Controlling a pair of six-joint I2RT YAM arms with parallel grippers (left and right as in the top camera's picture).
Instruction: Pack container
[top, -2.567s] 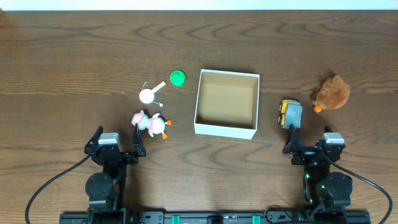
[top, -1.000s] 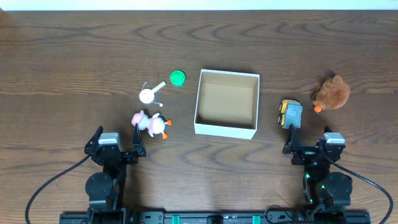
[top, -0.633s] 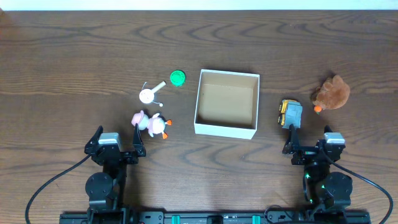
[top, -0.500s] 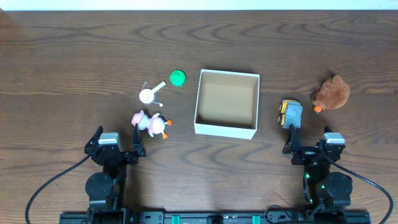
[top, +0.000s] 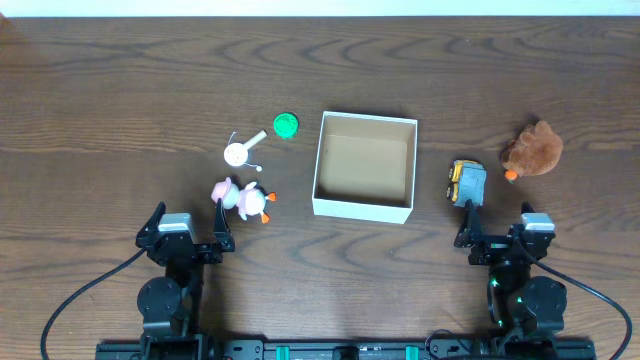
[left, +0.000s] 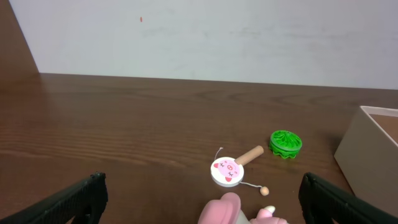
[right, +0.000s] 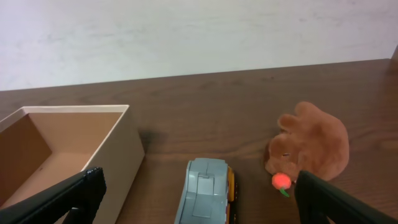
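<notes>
The robot's right gripper will next go to the grey and yellow toy truck and close across its middle (top: 468, 180) (right: 208, 182), just behind the truck's yellow front.
The container (top: 363, 209), a shallow white box with a bare brown inside, sits mid-table; nothing lies in it. Its wall shows at the right edge of the left wrist view (left: 368, 148) and on the left of the right wrist view (right: 122, 155). My left gripper (top: 190, 214) (left: 200, 194) rests open near the front edge, just in front of a pink toy (top: 241, 199) (left: 225, 210). My right gripper (top: 498, 226) (right: 199, 190) stands open in front of a grey and yellow toy truck (top: 466, 182) (right: 204, 193). Neither holds anything.
A white pig-faced rattle drum (top: 240, 152) (left: 226, 172) and a green disc (top: 286, 125) (left: 285, 143) lie left of the box. A brown plush with an orange bit (top: 533, 150) (right: 311, 146) lies at the right. A pale wall runs along the table's far edge.
</notes>
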